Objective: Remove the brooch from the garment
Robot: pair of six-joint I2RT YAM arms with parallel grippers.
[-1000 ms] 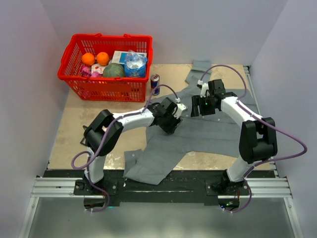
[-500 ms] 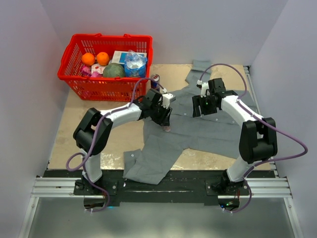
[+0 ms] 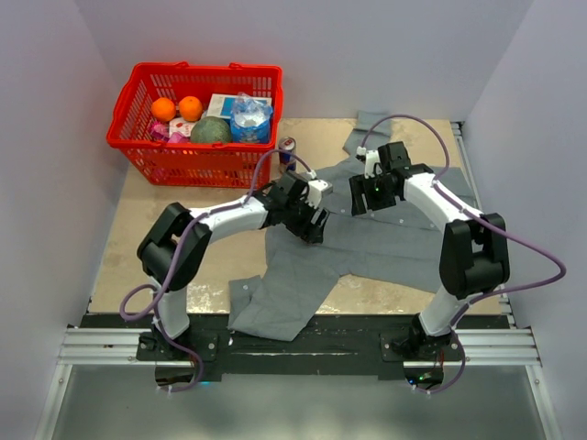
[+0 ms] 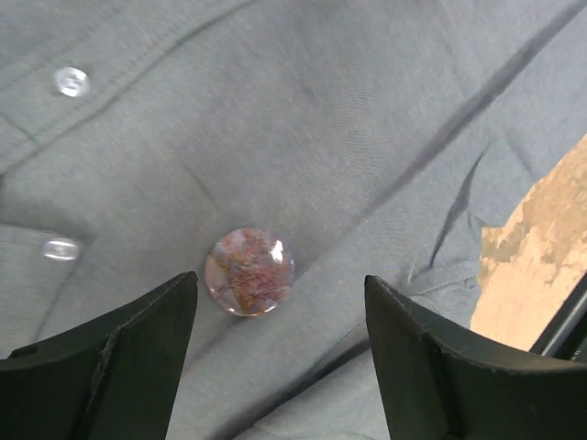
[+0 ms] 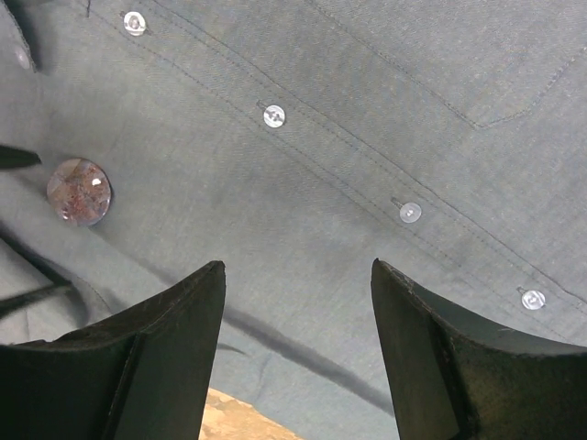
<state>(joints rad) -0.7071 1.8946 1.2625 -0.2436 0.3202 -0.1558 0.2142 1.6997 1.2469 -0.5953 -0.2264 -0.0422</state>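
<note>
Since the brooch lies flat against the shirt, I should pinch the brooch's near edge (image 4: 257,308) with my left gripper and stand it up before my right gripper takes the shirt.
The garment (image 3: 394,243) is a grey button-up shirt spread over the right half of the table. The brooch (image 4: 249,271), a small round reddish-pink disc, lies on the cloth (image 4: 348,119). My left gripper (image 4: 278,280) hovers just above it, open, with the disc just ahead of the gap between the fingertips and nearer the left finger. In the top view the left gripper (image 3: 316,220) covers the brooch. My right gripper (image 3: 360,203) stands open over the shirt (image 5: 385,183) just right of the left one. The brooch (image 5: 80,191) shows at the far left of the right wrist view, well clear of the right gripper (image 5: 298,264).
A red basket (image 3: 195,124) with oranges and packages stands at the back left. A drink can (image 3: 287,154) is beside it, close to the left arm. Pale buttons (image 5: 273,115) run along the shirt placket. Bare table (image 4: 537,266) shows past the cloth's edge.
The left gripper swung left off the shirt's middle, then came back right over the brooch with its jaws wider apart. The right gripper shifted slightly left.
</note>
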